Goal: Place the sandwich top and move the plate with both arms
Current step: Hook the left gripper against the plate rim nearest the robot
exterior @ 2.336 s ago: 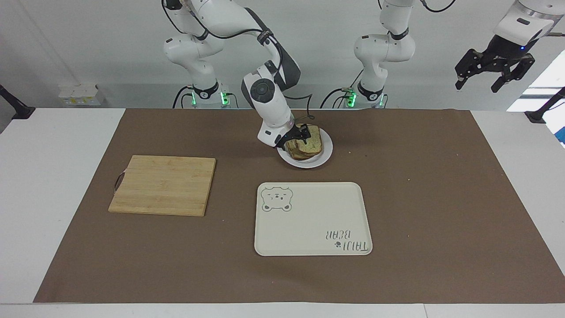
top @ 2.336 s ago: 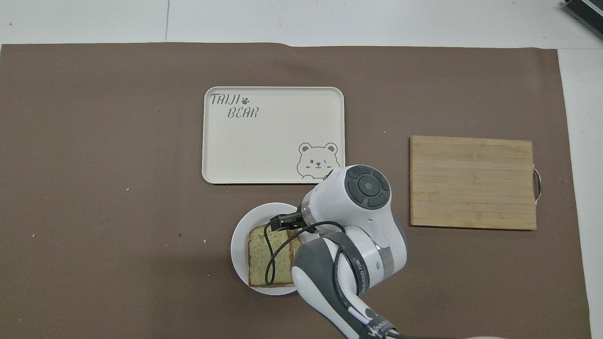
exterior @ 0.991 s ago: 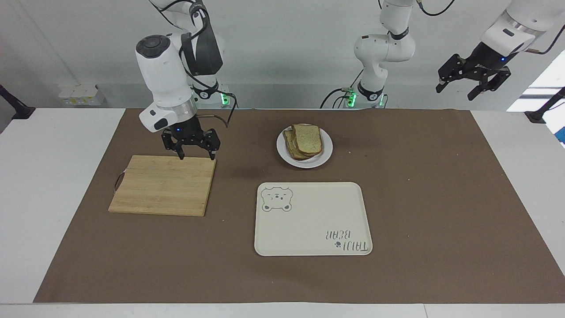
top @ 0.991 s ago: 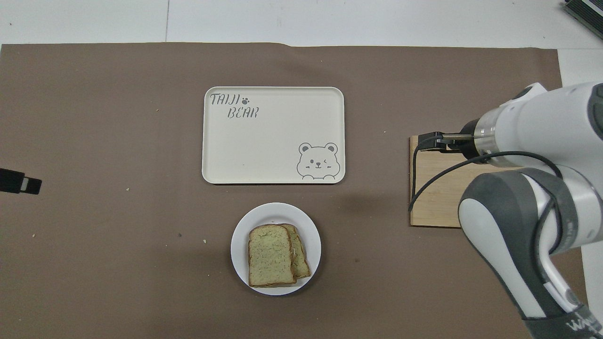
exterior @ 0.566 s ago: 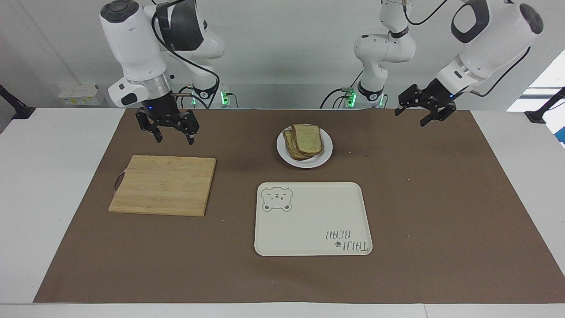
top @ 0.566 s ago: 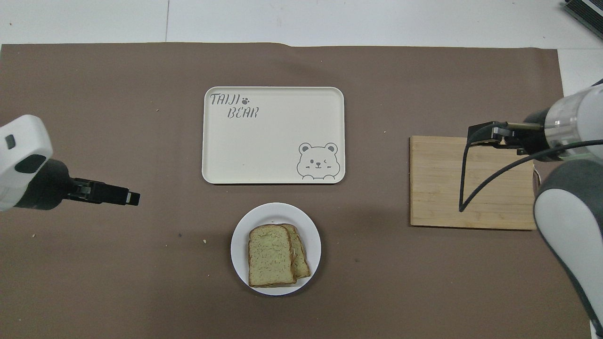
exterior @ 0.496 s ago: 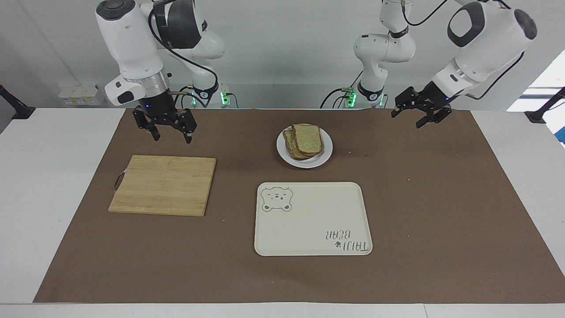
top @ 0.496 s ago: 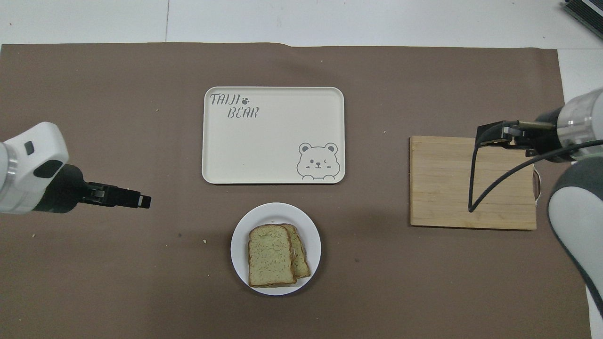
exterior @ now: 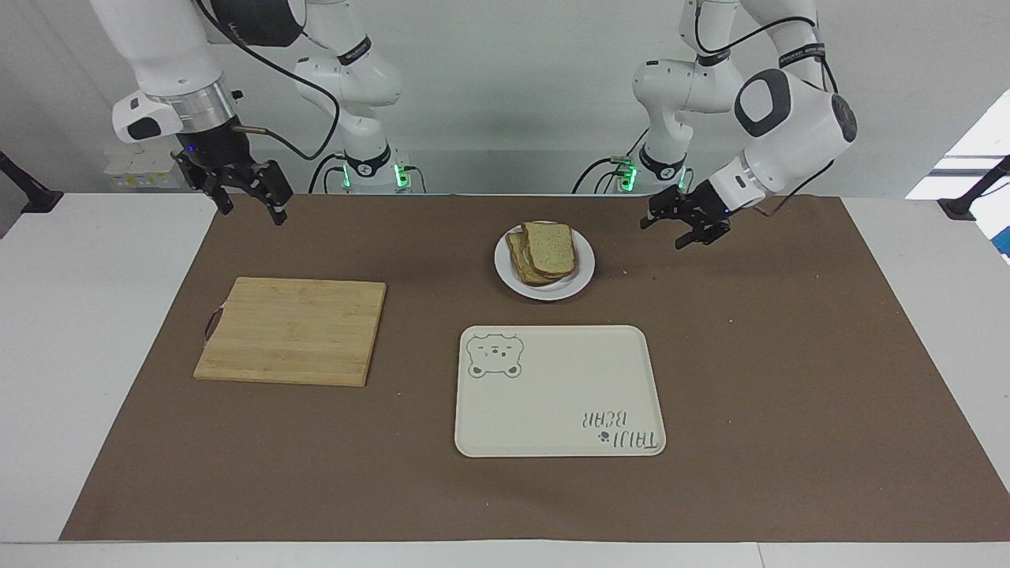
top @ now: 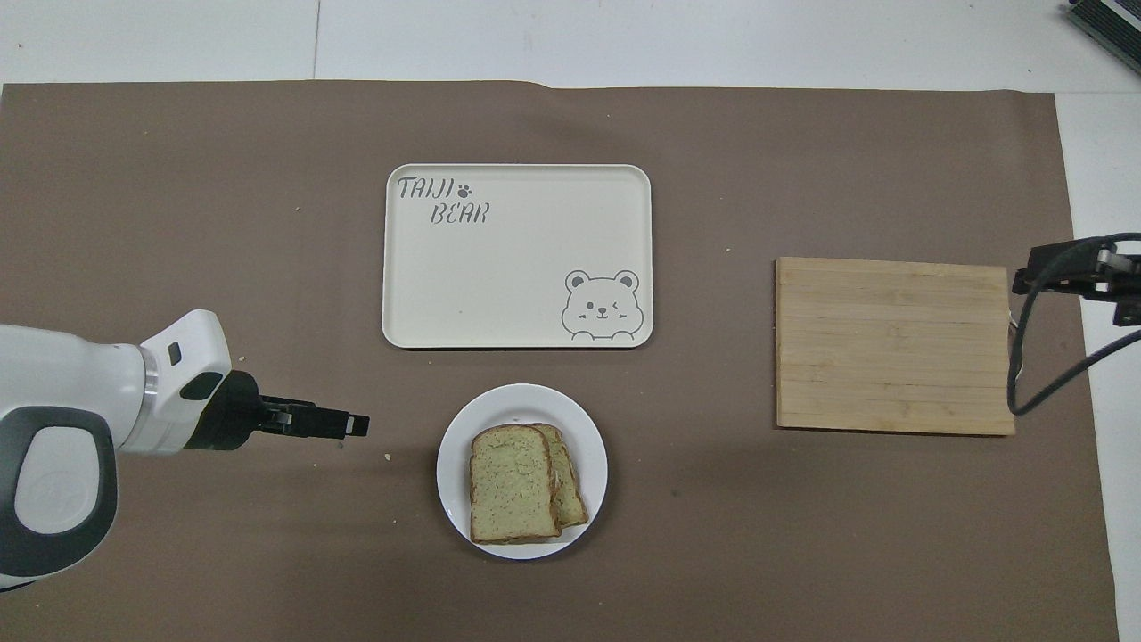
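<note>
The small white plate is next for my left gripper, which should go there and close on the plate's rim [top: 441, 491], on the side facing that gripper.
The sandwich top [exterior: 551, 244] [top: 508, 481], a speckled light brown slice, lies on a stack of bread on the small white plate [exterior: 554, 291] [top: 526, 403]. It sits slightly askew, so the slice below shows at one edge. My left gripper [exterior: 665, 232] [top: 355, 424] hangs open and empty low over the mat. It is beside the plate, toward the left arm's end of the table, a short gap from the rim. My right gripper [exterior: 254, 214] [top: 1022, 280] is open and empty, raised over the mat's edge by the cutting board.
A cream tray with a bear drawing [exterior: 552, 394] [top: 517, 267] lies just farther from the robots than the plate. A bamboo cutting board [exterior: 292, 331] [top: 891, 343] lies toward the right arm's end. A brown mat [exterior: 789, 355] with a few crumbs covers the table.
The right gripper released the top slice on the stack, then rose and swung away past the cutting board. The left arm came down from high up toward the plate.
</note>
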